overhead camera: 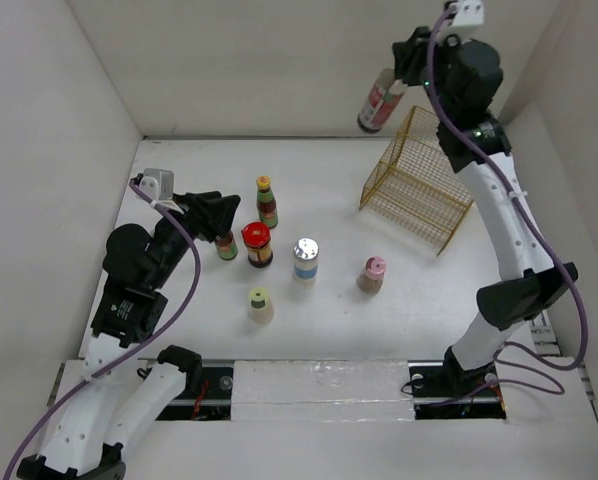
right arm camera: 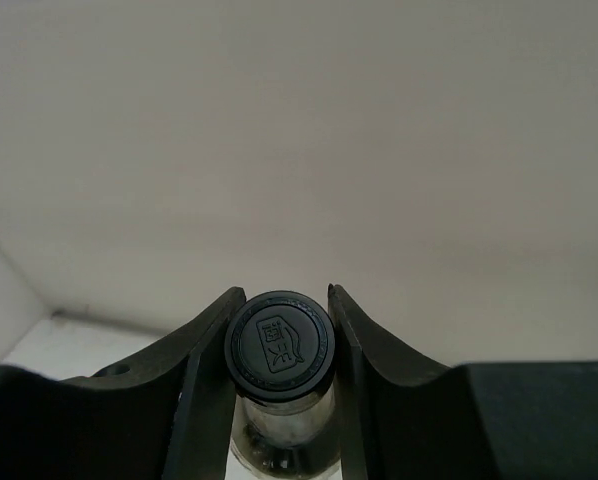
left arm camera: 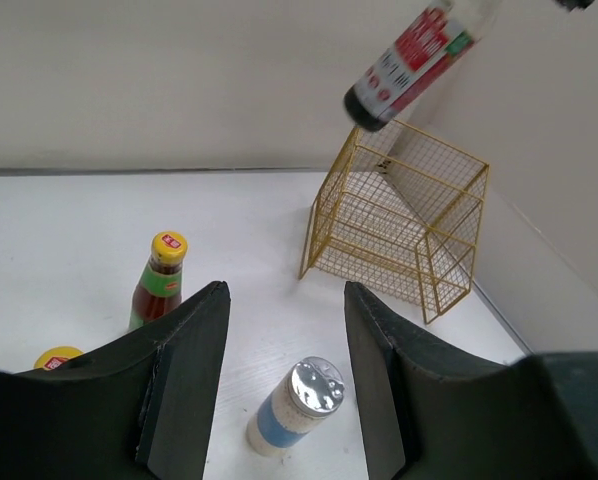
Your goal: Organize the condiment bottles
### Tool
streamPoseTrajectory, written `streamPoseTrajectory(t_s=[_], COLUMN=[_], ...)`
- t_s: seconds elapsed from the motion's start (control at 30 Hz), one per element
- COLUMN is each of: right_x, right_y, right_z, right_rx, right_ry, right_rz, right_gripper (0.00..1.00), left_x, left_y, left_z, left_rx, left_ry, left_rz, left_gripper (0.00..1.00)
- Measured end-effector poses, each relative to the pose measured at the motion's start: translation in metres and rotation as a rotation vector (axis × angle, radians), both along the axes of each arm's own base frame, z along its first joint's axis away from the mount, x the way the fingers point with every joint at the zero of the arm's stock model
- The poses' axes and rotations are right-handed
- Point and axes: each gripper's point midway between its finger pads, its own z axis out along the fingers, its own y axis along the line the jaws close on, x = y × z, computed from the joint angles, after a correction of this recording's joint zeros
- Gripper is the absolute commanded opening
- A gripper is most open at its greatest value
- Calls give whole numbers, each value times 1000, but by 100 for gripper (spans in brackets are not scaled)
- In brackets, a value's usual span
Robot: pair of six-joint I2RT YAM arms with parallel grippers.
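Observation:
My right gripper should set the dark bottle down in the back corner of the gold wire basket [overhead camera: 409, 171]. The dark bottle now hangs tilted above that basket.
My right gripper [overhead camera: 403, 72] is raised high at the back, shut on the black cap [right arm camera: 279, 345] of a dark bottle [overhead camera: 382, 100] with a red-green label, which hangs tilted above the gold wire basket [overhead camera: 416, 180]. Several bottles stand mid-table: yellow-red cap [overhead camera: 267, 202], red cap [overhead camera: 257, 244], silver cap [overhead camera: 306, 260], pink cap [overhead camera: 372, 274], yellow-green cap [overhead camera: 260, 304], and a striped one [overhead camera: 226, 246]. My left gripper [overhead camera: 227, 214] is open and empty, held high above the left side of the table. In the left wrist view the silver-capped bottle [left arm camera: 299, 405] shows between its fingers [left arm camera: 189, 370].
The basket [left arm camera: 399, 220] sits tilted at the back right near the white wall. White walls enclose the table on the left, back and right. The held bottle [left arm camera: 419, 60] also shows in the left wrist view, above the basket.

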Motion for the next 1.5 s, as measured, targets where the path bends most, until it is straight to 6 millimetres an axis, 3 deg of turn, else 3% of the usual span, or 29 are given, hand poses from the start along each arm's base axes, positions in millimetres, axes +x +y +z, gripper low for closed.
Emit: streamPoseTrajectory(t_s=[0.13, 0.23, 0.43, 0.6, 1.13, 1.23, 1.4, 1.5], right_x=[10, 27, 66, 83, 93, 103, 113, 114], right_y=[-50, -80, -120, -141, -158, -160, -162, -161], right_z=[39, 43, -5, -39, -38, -62, -124, -144], right_rx=[23, 18, -9, -20, 30, 32, 13, -4], right_ry=[-78, -81, 42, 127, 77, 97, 207, 241], right_rz=[-106, -173, -253, -288, -354, -371, -400, -415], right_gripper=[0, 0, 0, 0, 0, 0, 0, 0], left_x=[-1, -1, 3, 5, 8, 8, 8, 8], left_y=[-1, -2, -5, -7, -9, -9, -9, -9], left_z=[0, 0, -3, -6, -10, -10, -9, -9], left_rx=[0, 0, 1, 3, 7, 8, 7, 7], left_ry=[-1, -1, 12, 23, 38, 38, 37, 36], left_rz=[-7, -11, -22, -27, -31, -31, -31, -31], left_gripper=[46, 47, 47, 47, 47, 47, 47, 47])
